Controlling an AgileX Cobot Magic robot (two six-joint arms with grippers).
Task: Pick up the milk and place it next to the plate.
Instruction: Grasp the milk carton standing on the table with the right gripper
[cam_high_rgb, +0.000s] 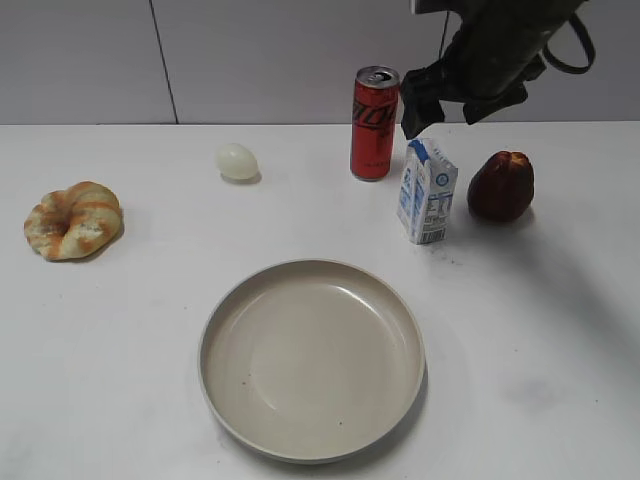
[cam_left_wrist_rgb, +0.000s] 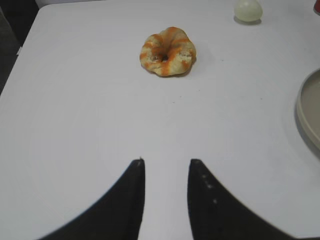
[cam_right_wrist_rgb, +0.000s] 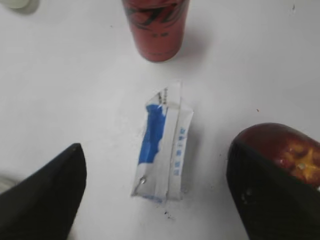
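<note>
The robot's right gripper should next move down to the upper part of the milk (cam_high_rgb: 429, 164) (cam_right_wrist_rgb: 162, 142), between the can and the dark red fruit, and close there.
The milk (cam_high_rgb: 427, 191) is a small white carton with blue print, standing upright on the table between the can and a dark red fruit. In the right wrist view I look down on its top (cam_right_wrist_rgb: 163, 147). My right gripper (cam_right_wrist_rgb: 155, 155) hangs above it, open wide, one finger to each side, not touching it; in the exterior view it (cam_high_rgb: 418, 110) is above and behind the carton. The plate (cam_high_rgb: 312, 356) is a large beige dish at the front middle, and its rim shows in the left wrist view (cam_left_wrist_rgb: 309, 107). My left gripper (cam_left_wrist_rgb: 166, 162) is open and empty over bare table.
A tall red soda can (cam_high_rgb: 374, 123) stands just left of and behind the milk. A dark red fruit (cam_high_rgb: 501, 186) lies to its right. A pale egg (cam_high_rgb: 237, 161) and a striped round bread (cam_high_rgb: 74, 219) lie at the left.
</note>
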